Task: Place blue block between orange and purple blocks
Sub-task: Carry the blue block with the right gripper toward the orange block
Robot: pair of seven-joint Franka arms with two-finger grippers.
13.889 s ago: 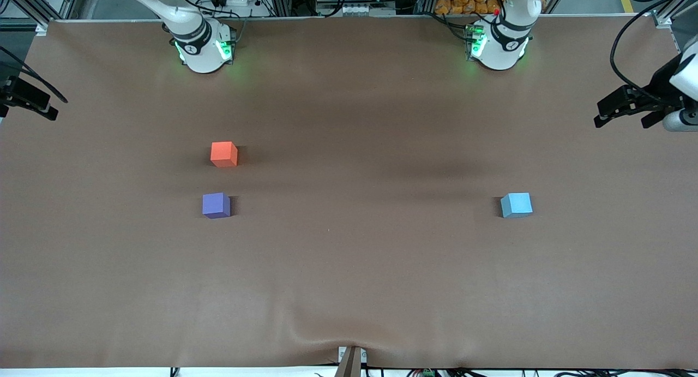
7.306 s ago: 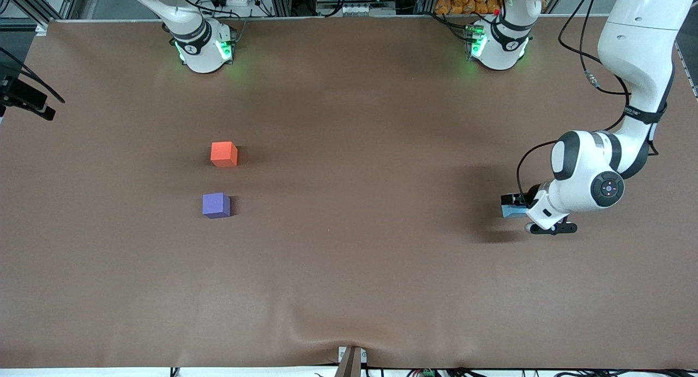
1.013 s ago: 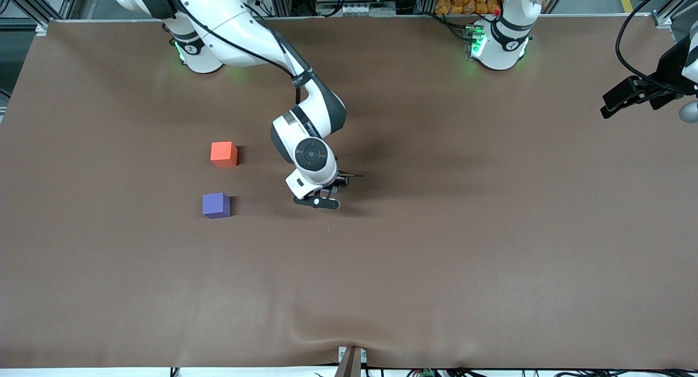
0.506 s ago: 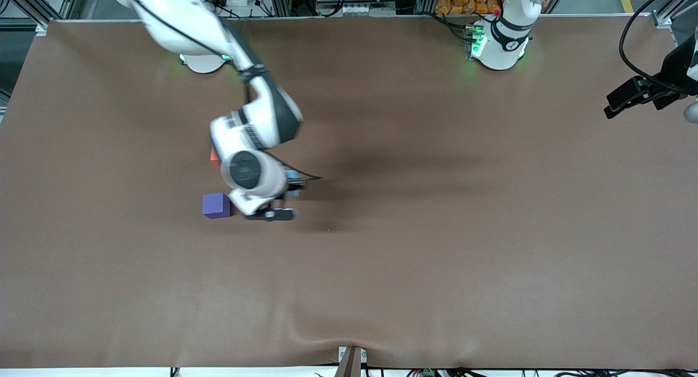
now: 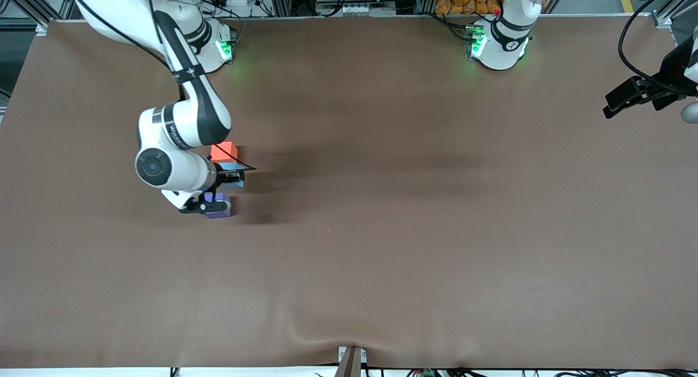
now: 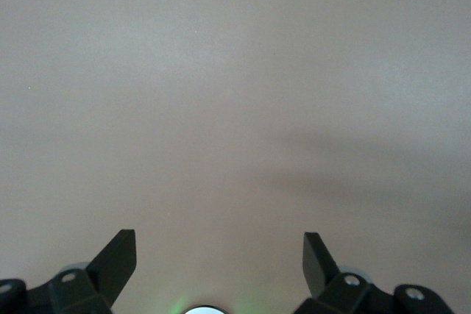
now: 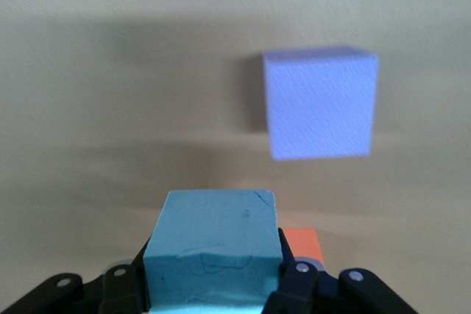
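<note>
My right gripper will release the blue block on the cloth (image 5: 221,177) (image 7: 293,195), against the side of the orange block that is toward the purple block.
My right gripper (image 5: 232,177) is shut on the light sky-blue block (image 5: 238,169) and holds it in the air over the gap between the orange block (image 5: 224,150) and the purple block (image 5: 219,209). In the right wrist view the blue block (image 7: 213,248) sits between my fingers (image 7: 294,281), with the purple block (image 7: 320,103) ahead of it and a corner of the orange block (image 7: 303,244) beside it. The right wrist partly hides the purple block in the front view. My left gripper (image 5: 627,100) is open and empty, waiting at the left arm's end of the table.
The brown cloth (image 5: 381,229) covers the whole table and has a wrinkle at its near edge (image 5: 316,333). The left wrist view shows only bare cloth (image 6: 235,108).
My right arm has swung with the blue block from the middle of the table toward its own end, to over the orange and purple blocks. The left arm has not moved.
</note>
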